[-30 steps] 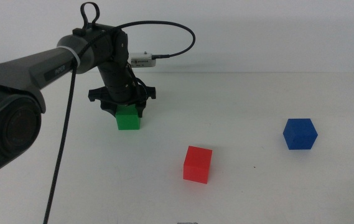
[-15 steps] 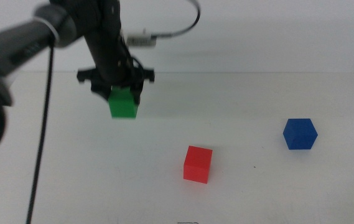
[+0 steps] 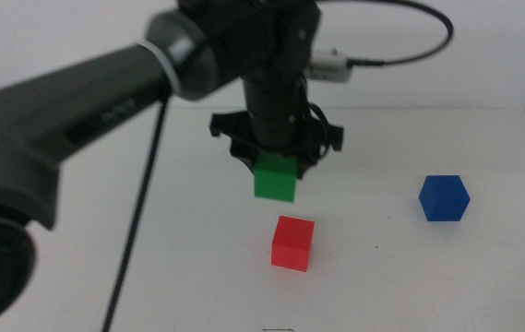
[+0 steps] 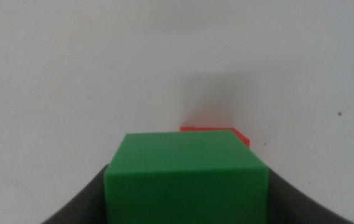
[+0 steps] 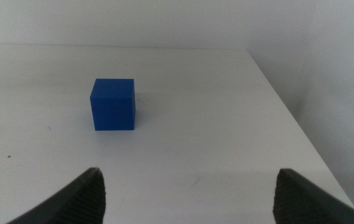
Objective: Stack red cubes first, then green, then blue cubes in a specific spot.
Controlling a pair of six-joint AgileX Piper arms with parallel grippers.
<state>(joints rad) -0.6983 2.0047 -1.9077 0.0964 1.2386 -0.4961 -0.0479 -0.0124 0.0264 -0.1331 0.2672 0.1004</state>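
Next, I release the green cube from my left gripper squarely on the top side of the red cube [image 3: 294,227] [image 4: 213,151].
My left gripper [image 3: 276,175] is shut on the green cube [image 3: 275,178] and holds it in the air, just above and slightly behind the red cube [image 3: 293,243], which rests on the white table. In the left wrist view the green cube [image 4: 186,174] fills the space between the jaws, and only a sliver of the red cube [image 4: 217,130] shows past it. The blue cube [image 3: 445,198] sits alone on the table at the right. My right gripper [image 5: 186,193] is open and stands back from the blue cube [image 5: 112,104], out of the middle view.
The left arm and its black cable [image 3: 137,231] stretch across the left half of the table. The table's far edge [image 3: 428,107] runs behind the cubes, and its right edge [image 5: 288,112] lies well to the right of the blue cube.
The left gripper has lifted the green cube off the table and carried it rightward, from left of the middle to just above the red cube. The red and blue cubes have not moved.
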